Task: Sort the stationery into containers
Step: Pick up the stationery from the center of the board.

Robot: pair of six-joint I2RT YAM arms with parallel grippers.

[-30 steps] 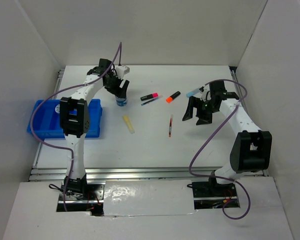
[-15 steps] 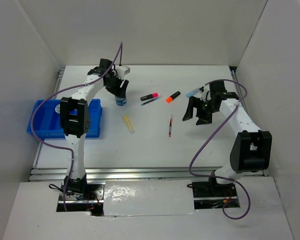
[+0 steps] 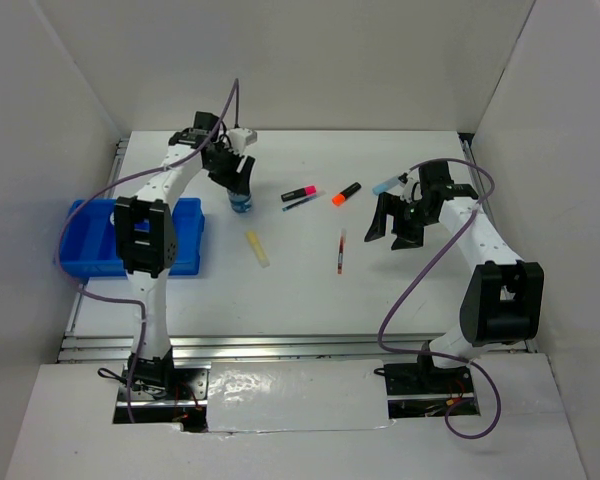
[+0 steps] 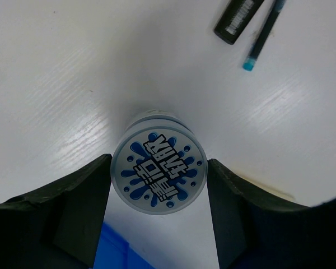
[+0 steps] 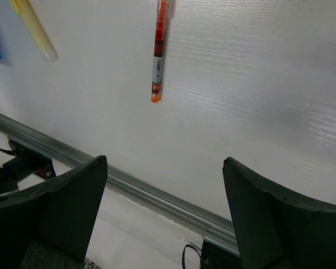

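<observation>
The blue-white tub, now held at the back, will be let go by my left gripper in the blue tray [image 3: 117,245], by the tray's front edge toward the tray's side.
My left gripper [image 3: 240,188] is at the back left, its jaws closed against both sides of a round blue-white tub [image 3: 242,205]. In the left wrist view the tub [image 4: 158,168] sits between the fingertips [image 4: 92,190], and only one tub shows. My right gripper [image 3: 395,226] is open and empty above the table at the right. Loose on the table lie a pink marker [image 3: 300,192], a dark pen [image 3: 302,203], an orange-black marker [image 3: 346,193], a light blue marker [image 3: 385,184], a red pen [image 3: 341,250] and a pale yellow marker [image 3: 257,247]. The blue tray [image 3: 85,240] lies at the left.
White walls close in the table at the back and both sides. A metal rail [image 3: 280,345] runs along the near edge. The right wrist view shows the red pen [image 5: 158,50], the pale yellow marker [image 5: 33,28] and the rail [image 5: 157,193].
My left gripper's jaws have narrowed onto the tub and the left arm has shifted slightly. The right arm has not moved.
</observation>
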